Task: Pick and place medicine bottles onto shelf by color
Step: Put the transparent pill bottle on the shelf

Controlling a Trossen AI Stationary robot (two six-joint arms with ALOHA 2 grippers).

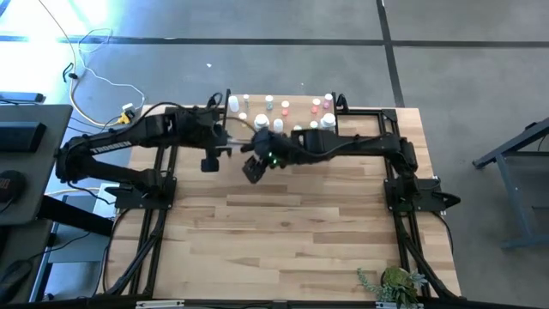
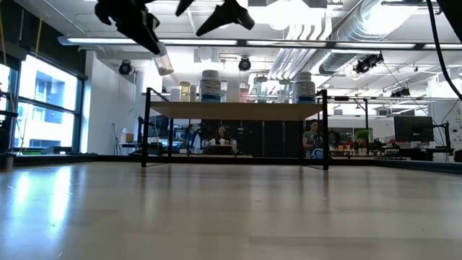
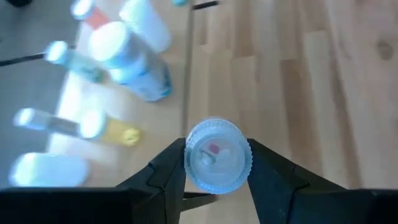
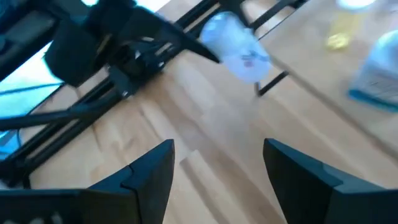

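Observation:
Next, my left gripper puts the clear bottle down on the shelf's near corner (image 1: 234, 127) beside the yellow bottle.
My left gripper (image 3: 217, 186) is shut on a small clear bottle (image 3: 217, 155) and holds it high over the table, just to the near left of the shelf (image 2: 234, 110). In the low view the clear bottle (image 2: 164, 63) sticks out slanting below the left gripper (image 2: 148, 40). My right gripper (image 4: 217, 168) stands open with nothing between its fingers, close by to the right of the left one (image 1: 253, 167). The shelf stands on thin black legs at the table's far edge, with several bottles (image 2: 211, 85) upright on its board. My left gripper pinches the clear bottle's round body by two opposite sides (image 3: 191, 169) between its two fingers. The fingers slant downward toward the shelf and lie along the bottle. Its free end (image 2: 166, 68) pokes out past the fingertips. The bottle is tilted and clear of table and shelf.
White, clear, pink and yellow bottles (image 1: 262, 123) crowd the shelf. Black frame rails (image 1: 163, 223) run along the table's left and right sides. A small green plant (image 1: 395, 283) sits at the near right corner. Bare wood (image 1: 283, 232) fills the table's middle. People sit in the room behind.

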